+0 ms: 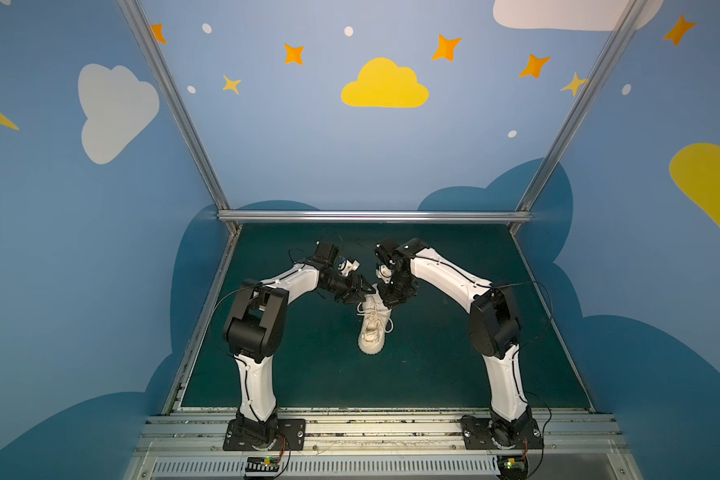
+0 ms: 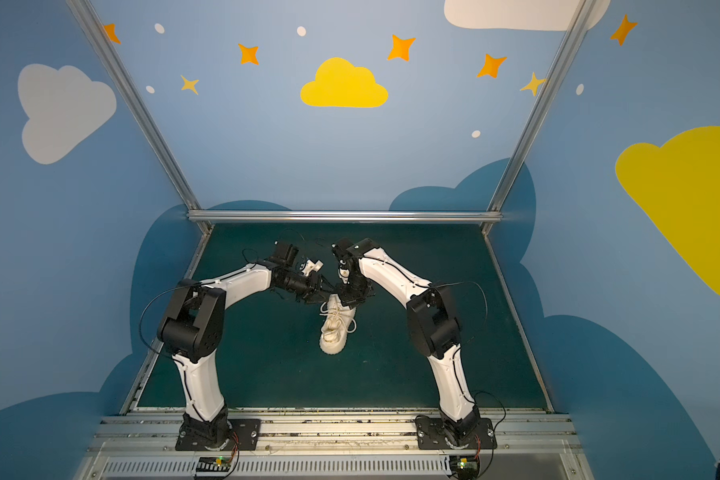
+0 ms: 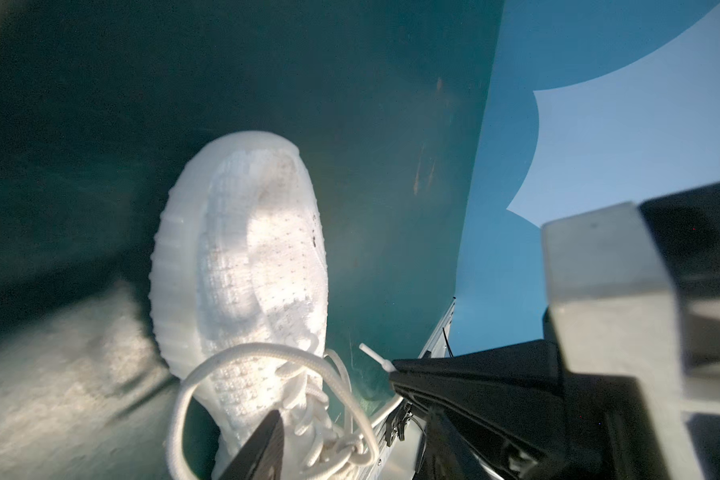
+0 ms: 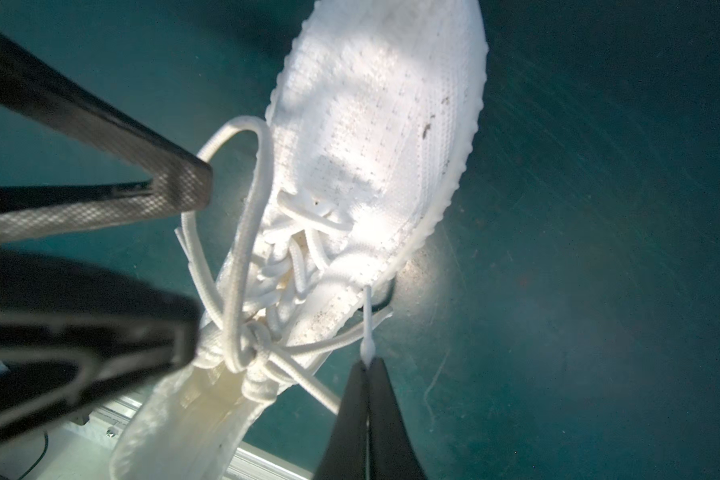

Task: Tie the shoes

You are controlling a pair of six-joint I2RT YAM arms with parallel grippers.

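The loop stands loose by my open left gripper, which should pinch the loop's side (image 4: pixel 190 224) before my right gripper pulls the lace end.
A single cream knit shoe (image 1: pixel 373 332) (image 2: pixel 336 330) lies on the green mat with its toe toward the back. In the right wrist view its laces are knotted (image 4: pixel 258 338) at the tongue, and one long loop (image 4: pixel 269 153) stands up beside the shoe (image 4: pixel 375 124). My right gripper (image 4: pixel 367 368) (image 1: pixel 391 300) is shut on a lace end, with the plastic tip poking out past the fingertips. My left gripper (image 4: pixel 198 255) (image 1: pixel 362 289) stands open at the shoe's collar. Its fingers straddle the loop strands and clamp nothing. The left wrist view shows the loop (image 3: pixel 246 350) over the shoe (image 3: pixel 262 249), and the right gripper (image 3: pixel 395 372).
The green mat (image 1: pixel 433 374) is bounded by an aluminium rail (image 1: pixel 371 216) at the back and a slotted rail (image 1: pixel 371 428) at the front, where both arm bases sit. Blue painted walls close in the sides. Both arms arch inward, their wrists nearly meeting above the shoe's toe end.
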